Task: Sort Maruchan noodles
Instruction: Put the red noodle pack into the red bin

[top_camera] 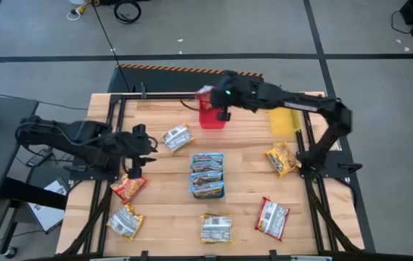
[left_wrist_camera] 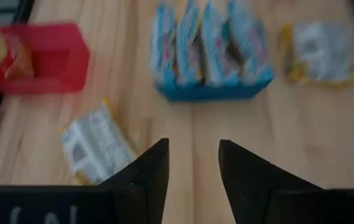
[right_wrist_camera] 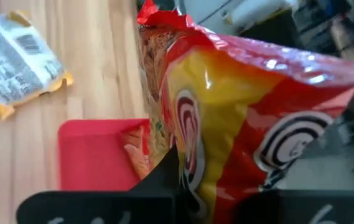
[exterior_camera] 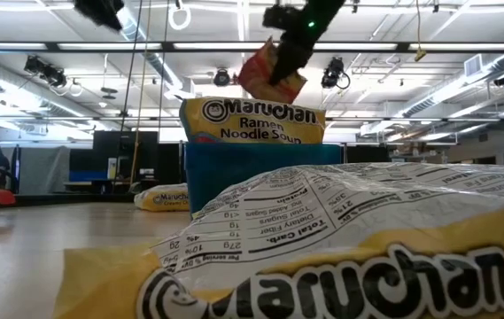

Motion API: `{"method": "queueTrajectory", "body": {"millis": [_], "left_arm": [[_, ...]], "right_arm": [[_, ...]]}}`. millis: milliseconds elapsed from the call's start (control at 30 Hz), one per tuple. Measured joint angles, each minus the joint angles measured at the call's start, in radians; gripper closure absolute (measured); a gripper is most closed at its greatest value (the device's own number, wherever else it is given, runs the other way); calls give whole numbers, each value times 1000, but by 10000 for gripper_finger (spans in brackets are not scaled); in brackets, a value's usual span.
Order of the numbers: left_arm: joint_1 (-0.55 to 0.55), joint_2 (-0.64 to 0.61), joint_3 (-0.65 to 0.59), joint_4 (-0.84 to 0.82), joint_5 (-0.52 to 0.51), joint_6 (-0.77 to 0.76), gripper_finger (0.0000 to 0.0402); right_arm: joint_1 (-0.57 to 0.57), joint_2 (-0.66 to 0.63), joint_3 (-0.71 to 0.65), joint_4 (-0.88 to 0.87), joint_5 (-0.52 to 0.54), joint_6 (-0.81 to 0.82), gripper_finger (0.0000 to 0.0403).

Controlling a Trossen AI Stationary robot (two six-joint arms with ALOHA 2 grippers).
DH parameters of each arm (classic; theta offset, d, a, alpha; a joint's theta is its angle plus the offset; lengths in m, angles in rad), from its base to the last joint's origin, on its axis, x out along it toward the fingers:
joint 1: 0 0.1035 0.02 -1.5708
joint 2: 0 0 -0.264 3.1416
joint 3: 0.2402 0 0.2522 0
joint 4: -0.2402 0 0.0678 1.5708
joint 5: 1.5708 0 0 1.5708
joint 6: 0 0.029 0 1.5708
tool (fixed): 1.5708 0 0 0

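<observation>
The red-orange packet is to go in the red tray point(top_camera: 209, 108) point(right_wrist_camera: 128, 163), against the orange packet. My right gripper will put it down there.
My right gripper point(top_camera: 218, 99) hangs over the far middle of the table, shut on a red-orange Maruchan packet point(right_wrist_camera: 239, 99) above the red tray point(top_camera: 212, 118). An orange packet point(right_wrist_camera: 137, 149) shows inside that tray. The blue tray point(top_camera: 207, 176) at the table's middle holds upright blue packets. My left gripper point(left_wrist_camera: 192, 165) stands open at the left with nothing between its fingers, raised over the bare wood. Loose packets lie flat: a silver-yellow one point(top_camera: 177, 138), a red-orange one point(top_camera: 128, 187) and a yellow one point(top_camera: 281, 159). My right gripper pinches the red-orange packet by one end point(right_wrist_camera: 196, 177) between its two fingers. The fingers point(exterior_camera: 289, 40) come slanting down from the table's right. The packet point(exterior_camera: 269, 78) hangs tilted below them, lifted clear above the red tray.
A yellow tray point(top_camera: 286, 119) stands at the far right. More packets lie along the near edge: yellow point(top_camera: 125, 221), yellow point(top_camera: 215, 228) and red point(top_camera: 271, 217). Black frame rails point(top_camera: 112, 138) run along the table's sides. Bare wood lies between the blue tray and my left gripper.
</observation>
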Motion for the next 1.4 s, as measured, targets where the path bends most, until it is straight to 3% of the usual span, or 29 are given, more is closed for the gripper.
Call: {"method": "queueTrajectory", "body": {"millis": [100, 267, 533, 900, 1100, 1400], "left_arm": [[-9, -11, -74, 76, -61, -3, 259], [-7, -10, -182, 208, -69, -8, 259], [-7, -11, -259, 292, -68, -58, 259], [-8, -10, -260, 302, -67, -59, 259], [-9, -10, -260, 301, -65, -60, 259], [-9, -10, -260, 302, -64, -59, 259]], "right_arm": [[-40, 124, 142, -172, -23, 40, 368], [-84, 341, 337, -373, -63, 37, 366], [-97, 552, 476, -533, -61, -24, 366], [-126, 669, 478, -470, -25, -48, 365], [-138, 685, 466, -382, -8, 17, 363], [-142, 689, 461, -289, 36, 94, 304]]}}
